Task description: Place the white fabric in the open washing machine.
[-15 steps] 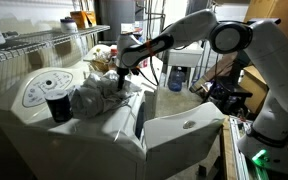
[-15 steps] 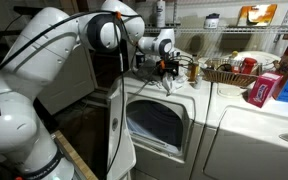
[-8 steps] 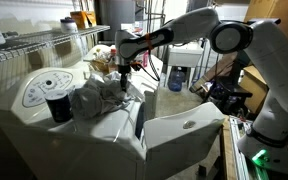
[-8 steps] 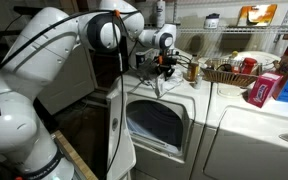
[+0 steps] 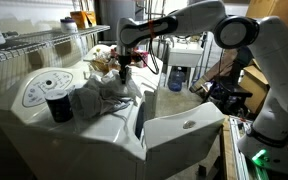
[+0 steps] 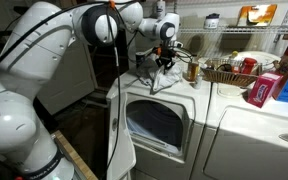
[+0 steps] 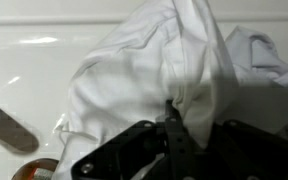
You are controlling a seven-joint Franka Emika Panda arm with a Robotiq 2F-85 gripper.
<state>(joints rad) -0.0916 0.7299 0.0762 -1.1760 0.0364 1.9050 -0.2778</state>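
Observation:
Next, I let go of the white fabric with my gripper, setting it free on the end of the washing machine top nearest the basket (image 5: 123, 86).
The white fabric (image 5: 97, 96) lies bunched on top of the white washing machine (image 5: 104, 130). One fold of the fabric (image 6: 156, 82) is drawn up into a peak under my gripper (image 6: 164, 63). In the wrist view the fabric (image 7: 149, 65) fills only part of the frame and a ridge of it is pinched between the dark fingers (image 7: 171, 128). My gripper (image 5: 124, 68) is shut on that fold, just above the pile. The washer door (image 5: 179, 130) hangs open, and the round drum opening (image 6: 154, 120) shows below the top.
A black cup (image 5: 57, 107) stands beside the fabric near the control panel. A basket (image 6: 224, 72) and a red box (image 6: 267, 88) sit on the neighbouring machine. Wire shelves (image 5: 34, 45) run behind, and the open door (image 6: 119, 130) juts out in front.
The jaws have gone from open to shut on the fabric. The arm has risen a little, pulling a fold of cloth up with it.

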